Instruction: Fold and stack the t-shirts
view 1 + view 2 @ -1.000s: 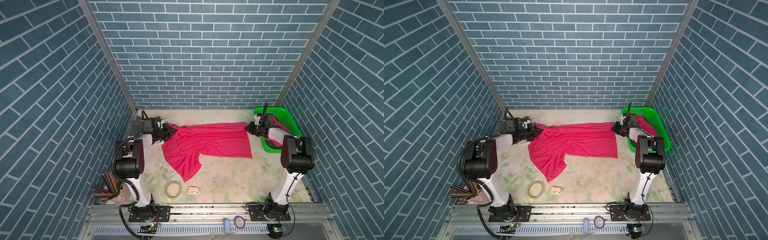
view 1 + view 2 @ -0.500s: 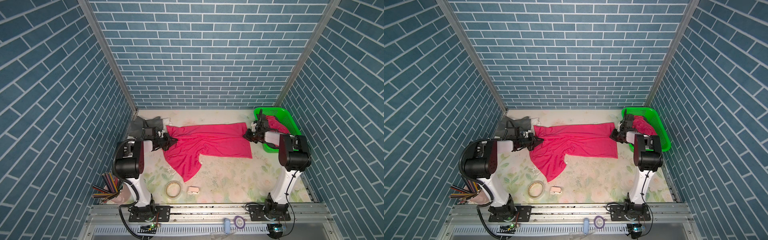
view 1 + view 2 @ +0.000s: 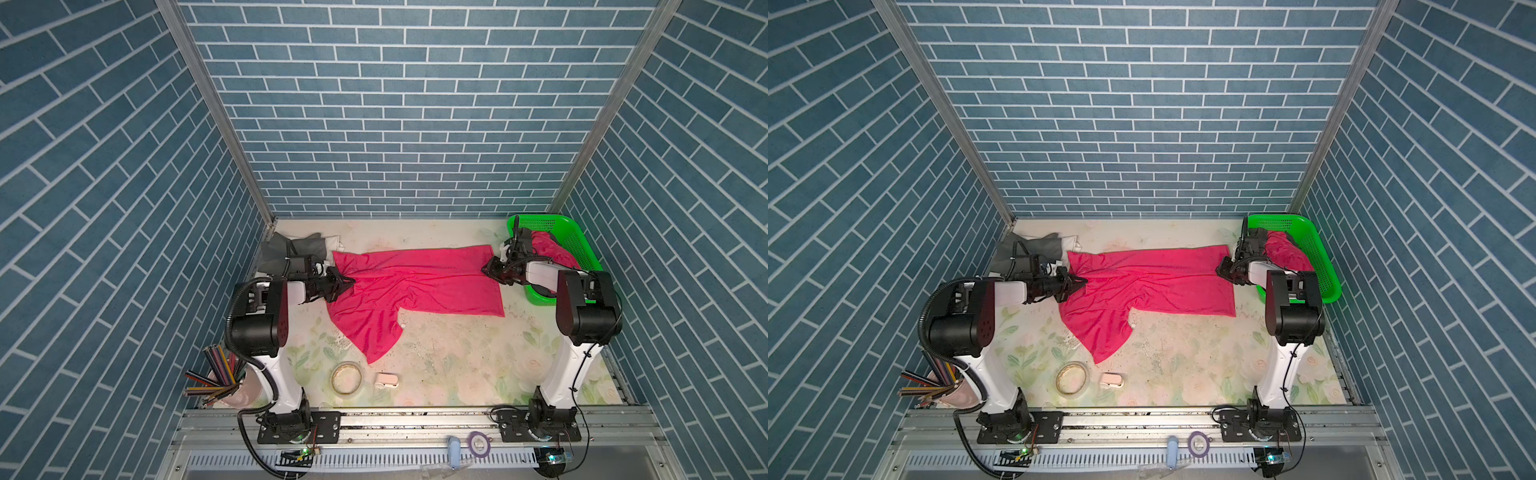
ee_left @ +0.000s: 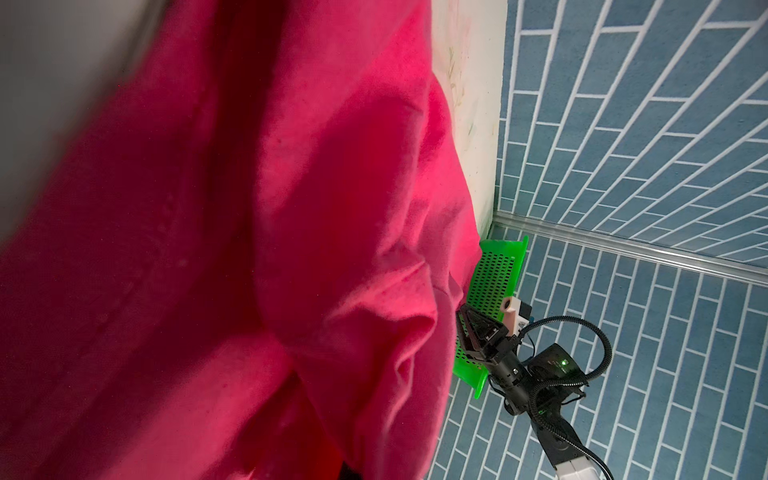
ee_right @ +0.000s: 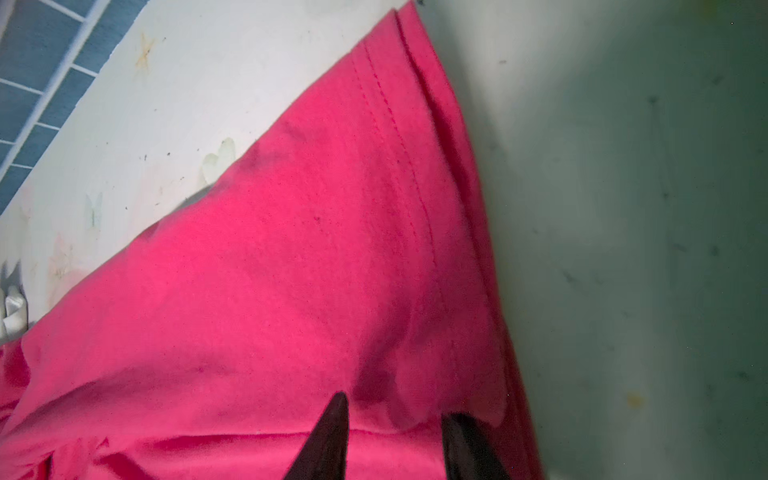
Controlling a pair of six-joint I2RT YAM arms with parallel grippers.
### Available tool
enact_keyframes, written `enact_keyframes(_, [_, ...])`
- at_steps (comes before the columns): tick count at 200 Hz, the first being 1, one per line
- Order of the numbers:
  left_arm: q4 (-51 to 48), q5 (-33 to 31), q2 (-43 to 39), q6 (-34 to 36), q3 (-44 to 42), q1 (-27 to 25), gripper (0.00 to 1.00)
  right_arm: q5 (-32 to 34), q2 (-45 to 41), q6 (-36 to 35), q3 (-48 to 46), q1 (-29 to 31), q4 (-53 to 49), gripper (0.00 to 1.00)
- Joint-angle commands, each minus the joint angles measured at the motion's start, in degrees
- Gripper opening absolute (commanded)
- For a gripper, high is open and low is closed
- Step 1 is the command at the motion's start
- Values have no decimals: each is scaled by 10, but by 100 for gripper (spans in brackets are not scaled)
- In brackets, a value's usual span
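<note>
I will open my left gripper, as creases run from its hold across the magenta t-shirt, then take the t-shirt's far corner [image 3: 339, 257] with it and pull it outward.
A magenta t-shirt [image 3: 415, 286] [image 3: 1150, 282] lies spread across the back of the table, one part trailing toward the front. My left gripper [image 3: 348, 282] [image 3: 1082, 282] is shut on its left edge, and creases run out from the pinch. In the left wrist view the cloth [image 4: 249, 249] covers the jaws. My right gripper [image 3: 486, 268] [image 3: 1220, 268] sits at the shirt's right hem. In the right wrist view its dark fingertips [image 5: 340, 405] stand apart on the cloth [image 5: 291, 270], the gripper [image 5: 395, 409] open. Another magenta shirt [image 3: 548, 249] lies in the green basket [image 3: 582, 249]. Grey and white shirts [image 3: 291, 249] lie back left.
A tape roll [image 3: 345, 377] and a small pink object [image 3: 386, 380] lie near the front, below the shirt's trailing part. A cup of pencils [image 3: 220, 378] stands front left. The basket [image 3: 1320, 257] is against the right wall, just behind the right arm.
Both grippers have come down a little, and the magenta shirt has stayed in place at the back. The right gripper's jaws have opened; the left stays shut on the cloth.
</note>
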Motion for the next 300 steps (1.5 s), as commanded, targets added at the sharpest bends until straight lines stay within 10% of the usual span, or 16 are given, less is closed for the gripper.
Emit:
enact_keyframes(1, [-23, -6, -22, 24, -12, 4, 0, 28, -31, -8, 14, 7, -29, 45])
enact_keyframes(88, [-70, -43, -34, 71, -21, 5, 8, 51, -86, -7, 7, 47, -41, 67])
enact_keyframes(134, [-223, -132, -97, 162, 53, 5, 86, 41, -152, 0, -43, 110, 23, 78])
enact_keyframes(163, [-302, -226, -106, 214, 140, 6, 87, 21, -149, 8, -55, 179, 82, 82])
enact_keyframes(202, [-230, -148, -12, 146, 218, -15, 87, -14, -80, 37, -21, 245, 151, 86])
enact_keyframes(300, [-211, -170, 199, 111, 369, -56, 87, -9, 87, 37, 110, 191, 55, 89])
